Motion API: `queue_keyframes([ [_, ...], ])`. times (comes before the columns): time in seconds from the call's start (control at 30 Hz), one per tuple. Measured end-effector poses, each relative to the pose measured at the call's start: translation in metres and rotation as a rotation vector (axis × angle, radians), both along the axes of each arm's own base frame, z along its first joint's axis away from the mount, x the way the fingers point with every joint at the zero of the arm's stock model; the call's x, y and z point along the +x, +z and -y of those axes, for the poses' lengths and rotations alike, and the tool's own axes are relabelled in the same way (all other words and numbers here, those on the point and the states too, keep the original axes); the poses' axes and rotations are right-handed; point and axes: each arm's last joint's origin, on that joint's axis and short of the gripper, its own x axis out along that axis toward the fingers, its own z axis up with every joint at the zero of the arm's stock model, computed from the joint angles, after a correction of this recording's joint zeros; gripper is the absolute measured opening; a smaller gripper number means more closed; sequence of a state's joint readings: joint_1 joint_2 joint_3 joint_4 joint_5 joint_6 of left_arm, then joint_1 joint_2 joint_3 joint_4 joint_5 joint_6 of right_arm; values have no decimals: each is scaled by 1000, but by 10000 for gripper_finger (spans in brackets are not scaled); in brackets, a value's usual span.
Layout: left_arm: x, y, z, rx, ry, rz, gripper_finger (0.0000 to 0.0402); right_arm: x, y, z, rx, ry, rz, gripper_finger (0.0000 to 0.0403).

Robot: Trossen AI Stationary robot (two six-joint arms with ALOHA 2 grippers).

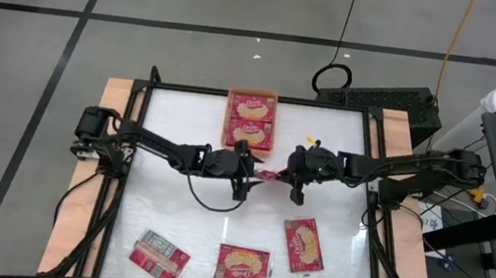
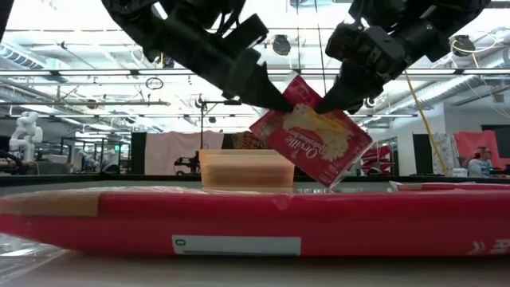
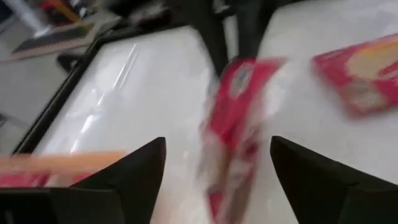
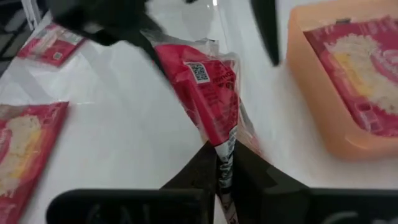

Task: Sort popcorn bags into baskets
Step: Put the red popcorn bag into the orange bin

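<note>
The packet is hanging at a slant from my right gripper with one corner down, so next my left gripper grabs its loose end [image 2: 267, 121] while my right gripper regrips before the tray.
A red popcorn packet [image 1: 270, 173] hangs in the air between my two grippers, a little toward the near edge from the orange tray [image 1: 227, 118]. In the low view this packet [image 2: 315, 139] is tilted and clear of the table. My right gripper [image 4: 225, 149] is shut on its right end. My left gripper [image 3: 217, 142] is open, its fingers standing either side of the packet's left end [image 3: 239, 106]. Two red packets [image 1: 251, 109] lie flat in the tray. Three more rest flat near the table's near edge [image 1: 243, 265]. My right gripper pinches the packet's thin sealed edge [image 4: 225, 134] at its right end between both fingers. It comes from the table's right, slanting down. The packet is lifted clear and tilted, its body [image 4: 202, 87] reaching away toward the left gripper. My left gripper: whether a finger [image 4: 146, 40] touches the packet's left end, I cannot tell.
The tray's wall [image 4: 311, 93] stands close beside the held packet, toward the far edge. Loose packets lie at the near edge: one showing a greyish back [image 1: 160, 257], one to the right [image 1: 303, 244], one filling the low view's foreground [image 2: 239, 219]. A black frame rims the table.
</note>
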State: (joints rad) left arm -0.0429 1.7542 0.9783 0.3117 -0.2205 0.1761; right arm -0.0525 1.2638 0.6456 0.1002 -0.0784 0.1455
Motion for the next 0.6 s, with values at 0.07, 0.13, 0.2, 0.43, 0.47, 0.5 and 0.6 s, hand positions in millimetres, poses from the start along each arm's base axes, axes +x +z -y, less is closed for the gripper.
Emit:
queue_keyframes([
  [0.07, -1, 1, -1, 1, 34, -6, 274, -1, 2, 2, -31, 15, 6, 20],
  [0.13, -9, 9, -3, 15, 77, -41, 259, -3, 5, 3, -58, 28, 20, 16],
  [0.2, -16, 22, -4, 30, 117, -37, 243, -8, 13, 5, -86, 34, 44, 13],
  [0.43, -62, 52, -15, 25, 183, -8, 207, -18, 51, 13, -195, 23, 301, 11],
  [0.47, -67, 54, -18, 19, 199, 16, 205, -17, 56, 14, -216, 20, 353, 11],
  [0.5, -71, 56, -20, 5, 212, 56, 203, -16, 62, 15, -237, 18, 408, 11],
  [0.6, -94, 50, -27, -67, 268, 118, 201, -10, 77, 16, -299, 15, 594, 11],
])
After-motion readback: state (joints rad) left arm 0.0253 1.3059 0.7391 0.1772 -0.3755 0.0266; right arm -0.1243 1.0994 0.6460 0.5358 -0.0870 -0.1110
